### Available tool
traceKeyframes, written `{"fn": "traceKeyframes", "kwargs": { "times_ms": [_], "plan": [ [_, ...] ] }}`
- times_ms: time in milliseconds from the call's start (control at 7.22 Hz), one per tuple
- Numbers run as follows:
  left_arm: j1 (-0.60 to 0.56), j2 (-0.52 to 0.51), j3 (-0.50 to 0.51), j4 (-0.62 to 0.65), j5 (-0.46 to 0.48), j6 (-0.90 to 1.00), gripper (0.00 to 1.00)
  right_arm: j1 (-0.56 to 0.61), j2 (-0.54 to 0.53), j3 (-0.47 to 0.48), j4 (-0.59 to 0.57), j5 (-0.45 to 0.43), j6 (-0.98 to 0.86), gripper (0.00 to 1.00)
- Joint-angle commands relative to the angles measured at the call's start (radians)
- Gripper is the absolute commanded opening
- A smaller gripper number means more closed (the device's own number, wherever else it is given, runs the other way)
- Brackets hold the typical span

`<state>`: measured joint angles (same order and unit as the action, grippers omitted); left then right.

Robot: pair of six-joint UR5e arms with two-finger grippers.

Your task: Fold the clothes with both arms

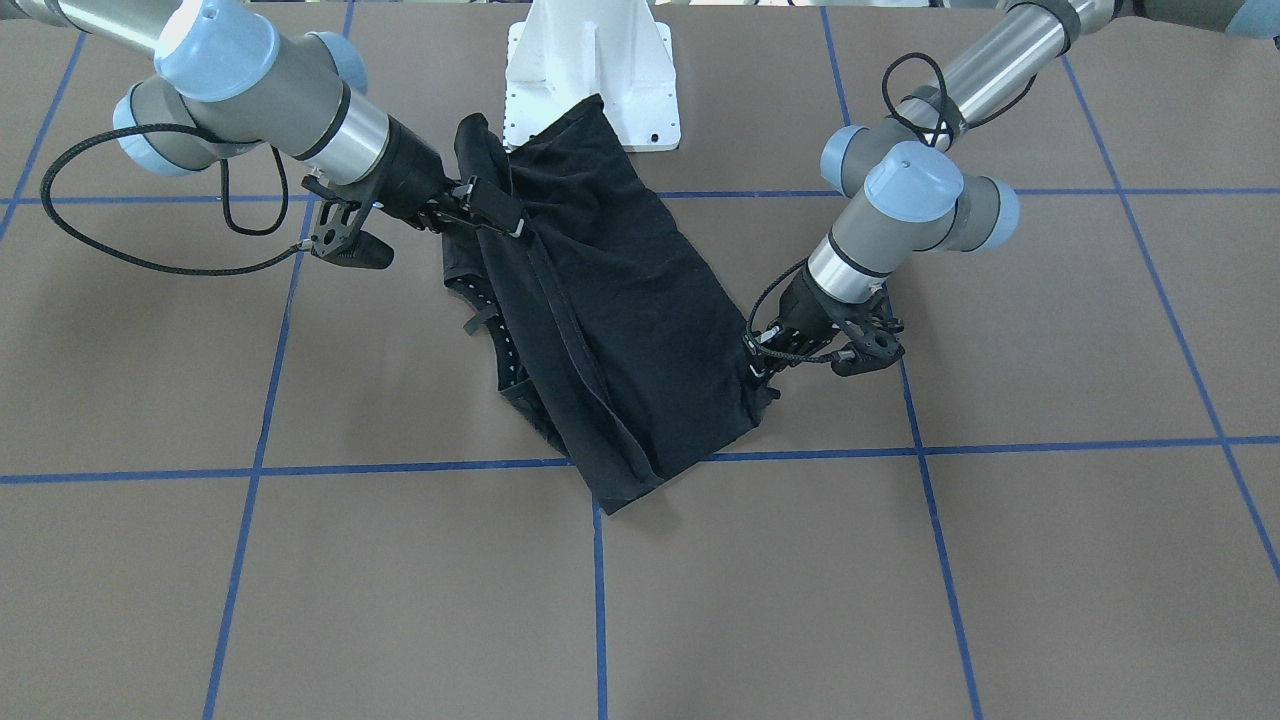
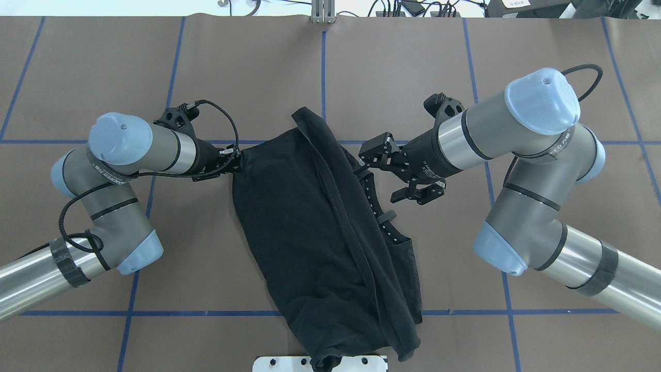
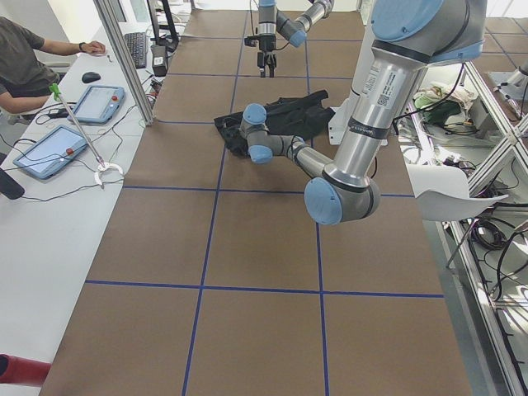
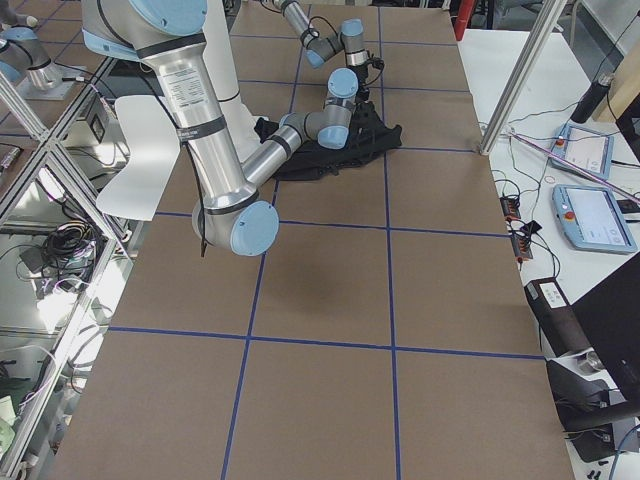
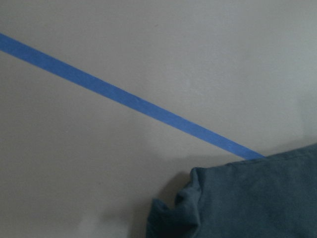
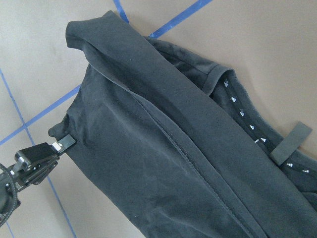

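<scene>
Next, my left gripper lets go of the black T-shirt's corner on the bare table (image 1: 827, 586), beyond the blue tape by its far end.
The black T-shirt (image 1: 620, 320) (image 2: 304, 222) lies folded lengthwise on the brown table, and its graphic is hidden. The inner collar tape with white marks (image 6: 247, 121) and a grey loop (image 6: 292, 144) show along one edge. My left gripper (image 2: 236, 156) (image 1: 757, 345) is low at the table and shut on a corner of the shirt. The right wrist view shows it pinching that corner (image 6: 58, 145). My right gripper (image 2: 367, 157) (image 1: 495, 212) hovers over the opposite long edge. Its jaws look apart and hold nothing.
The white pedestal base (image 1: 590, 70) (image 2: 320, 363) stands just behind the shirt's near end. Blue tape lines (image 1: 600, 600) cross the brown table. In the exterior left view an operator (image 3: 25, 58) sits at a side desk with tablets (image 3: 49, 153).
</scene>
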<state>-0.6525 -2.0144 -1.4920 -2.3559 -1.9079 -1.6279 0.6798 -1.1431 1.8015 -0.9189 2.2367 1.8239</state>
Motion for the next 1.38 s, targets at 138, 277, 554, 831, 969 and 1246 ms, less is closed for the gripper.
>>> {"fn": "traceKeyframes", "kwargs": {
  "times_ms": [138,277,554,831,969,1246],
  "plan": [
    [-0.048,-0.112,0.152,-0.008,0.071,0.0,0.0,0.001,-0.006,-0.007,0.002,-0.034,-0.002,1.0],
    [-0.061,-0.204,0.285,-0.044,0.119,0.0,0.0,0.003,-0.007,-0.007,0.0,-0.041,-0.005,1.0],
    [-0.114,-0.246,0.442,-0.195,0.148,0.075,0.0,0.004,-0.007,-0.024,-0.001,-0.045,-0.038,1.0],
    [-0.166,-0.285,0.492,-0.195,0.164,0.141,0.0,0.007,-0.007,-0.028,-0.003,-0.055,-0.057,1.0],
    [-0.173,-0.32,0.518,-0.198,0.187,0.142,0.0,0.007,-0.007,-0.03,-0.003,-0.058,-0.061,1.0],
    [-0.186,-0.331,0.524,-0.195,0.201,0.198,0.99,0.006,-0.007,-0.039,-0.005,-0.068,-0.09,1.0]
  ]
}}
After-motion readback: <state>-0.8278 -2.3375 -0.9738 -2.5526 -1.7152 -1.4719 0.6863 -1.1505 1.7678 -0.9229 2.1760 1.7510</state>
